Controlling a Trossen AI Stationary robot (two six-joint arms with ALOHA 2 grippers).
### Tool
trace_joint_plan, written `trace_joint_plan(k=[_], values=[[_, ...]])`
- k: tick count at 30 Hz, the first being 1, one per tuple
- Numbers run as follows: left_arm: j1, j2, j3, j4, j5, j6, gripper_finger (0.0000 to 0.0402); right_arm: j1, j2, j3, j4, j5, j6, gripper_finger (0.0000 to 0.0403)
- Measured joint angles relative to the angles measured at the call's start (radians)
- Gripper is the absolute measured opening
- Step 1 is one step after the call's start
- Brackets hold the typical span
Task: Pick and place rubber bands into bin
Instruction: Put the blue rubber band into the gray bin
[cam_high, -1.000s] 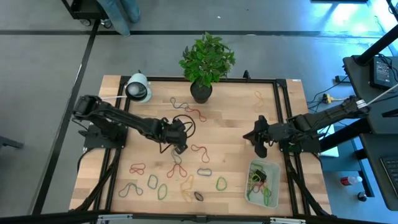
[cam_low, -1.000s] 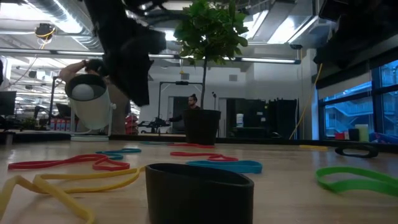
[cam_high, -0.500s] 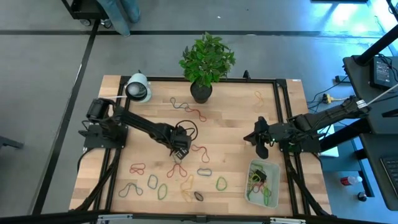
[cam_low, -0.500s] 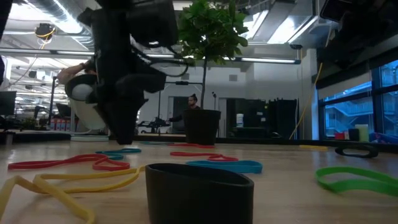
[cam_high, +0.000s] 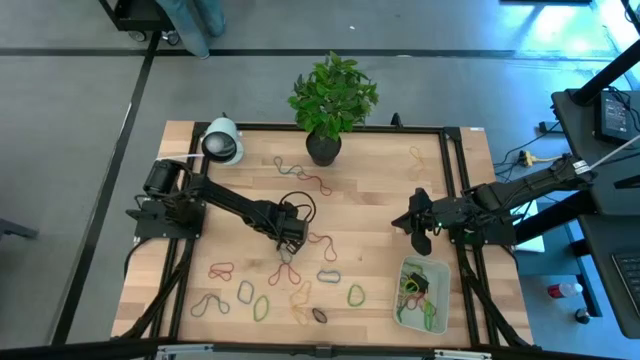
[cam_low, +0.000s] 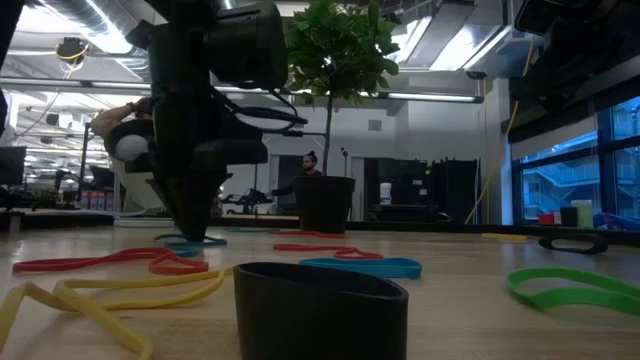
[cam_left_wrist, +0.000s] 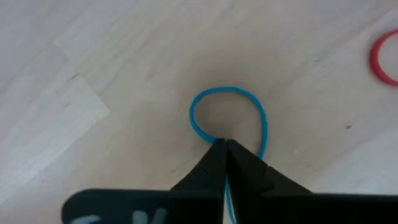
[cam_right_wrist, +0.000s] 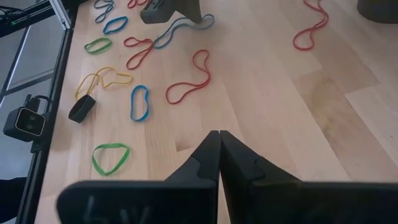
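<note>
Next, my left gripper lets go of the blue rubber band on the rubber bands (cam_high: 410, 294) next to the black piece in the bin. The blue band is now low near the table's middle.
Rubber bands in several colours lie flat on the wooden table (cam_high: 380, 200): a red one (cam_high: 322, 242), a green one (cam_high: 355, 295), a yellow one (cam_high: 300, 298). My left gripper (cam_high: 291, 241) stands near the table's middle, pointing down, shut on a blue rubber band (cam_left_wrist: 227, 115). Low against the table it also shows in the low view as my left gripper (cam_low: 190, 232). The bin (cam_high: 422, 294), pale and shallow, sits at the near right with several bands inside. My right gripper (cam_high: 420, 238) hangs shut above the table just beyond the bin, holding nothing. My left gripper pinches the blue band between its two fingertips at one spot on its strand (cam_left_wrist: 217, 138), where the loop narrows. The fingers come from above, pointing down. The round part of the loop (cam_left_wrist: 205, 99) lies flat and slack on the table beyond the tips.
A potted plant (cam_high: 325, 145) stands at the far edge and a white round device (cam_high: 222, 142) at the far left. A black ring-shaped band (cam_low: 320, 305) stands close before the low camera. More bands lie along the near edge (cam_right_wrist: 111, 157).
My left gripper has come down to the table near its middle, rolling at the wrist as it sank, and has shut on the blue band. The band still lies on the wood. My right gripper has kept still.
</note>
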Motion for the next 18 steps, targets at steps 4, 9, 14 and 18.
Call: trace_joint_plan(k=[4,9,14,18], values=[[-0.025,-0.034,0.017,-0.012,-0.024,-0.023,0.0002,0.0,0.0,0.0,0.002,0.0,-0.002,0.0012],[-0.045,-0.078,0.081,-0.032,-0.09,0.001,0.0002,0.0,0.0,0.0,0.002,0.0,-0.006,0.0012],[-0.058,-0.087,0.171,-0.043,-0.131,0.083,0.0002,0.0,0.0,0.0,0.003,0.0,-0.009,0.0012],[-0.071,-0.087,0.264,-0.035,-0.191,0.21,0.0002,0.0,0.0,0.0,0.004,0.004,-0.021,0.0012]])
